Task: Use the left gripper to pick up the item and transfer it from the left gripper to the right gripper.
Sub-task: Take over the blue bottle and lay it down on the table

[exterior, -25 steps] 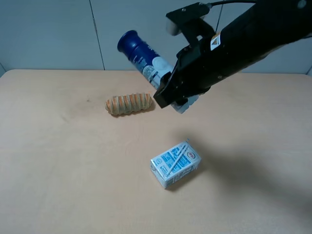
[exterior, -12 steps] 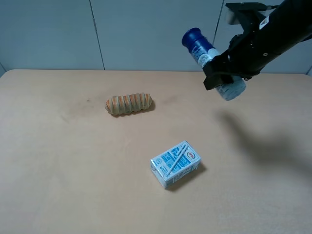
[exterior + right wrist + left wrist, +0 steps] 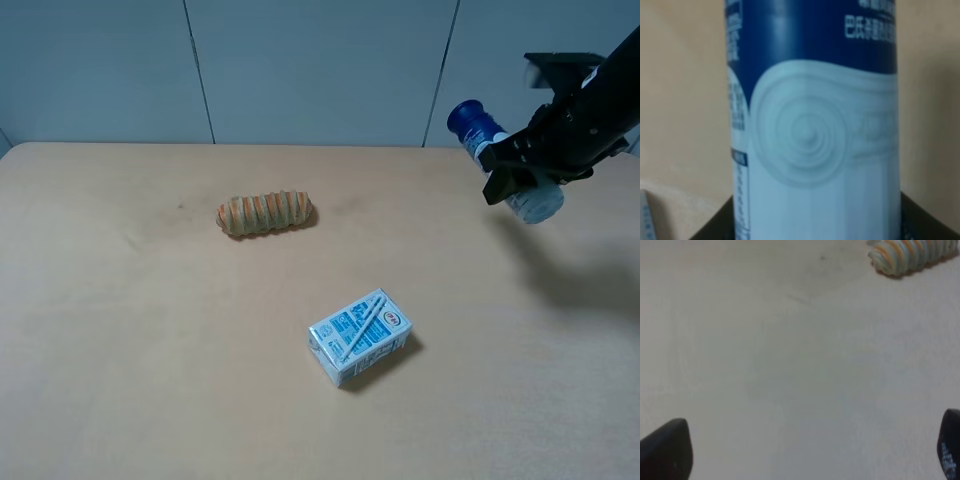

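Note:
The bottle, now hanging tilted in the air, will be released by my right gripper on the bare tan table diagonally (image 3: 468,246) behind the blue-and-white carton.
The item, a slim bottle (image 3: 472,122) with a dark blue cap and white body, hangs tilted in the air at the far right, cap pointing up and left. My right gripper (image 3: 515,168) is shut around its middle. In the right wrist view the bottle (image 3: 815,125) fills the picture, with a dark finger (image 3: 926,220) beside it. My left gripper (image 3: 807,452) is open and empty above bare table, only its two fingertips showing. It does not show in the high view.
A striped tan bread roll (image 3: 265,213) lies left of the table's middle and also shows in the left wrist view (image 3: 910,252). A blue-and-white carton (image 3: 360,337) lies nearer the front. The tan table (image 3: 150,350) ends at a grey wall behind.
My right gripper has carried the bottle from above the table's middle to the far right. The roll and the carton have not moved.

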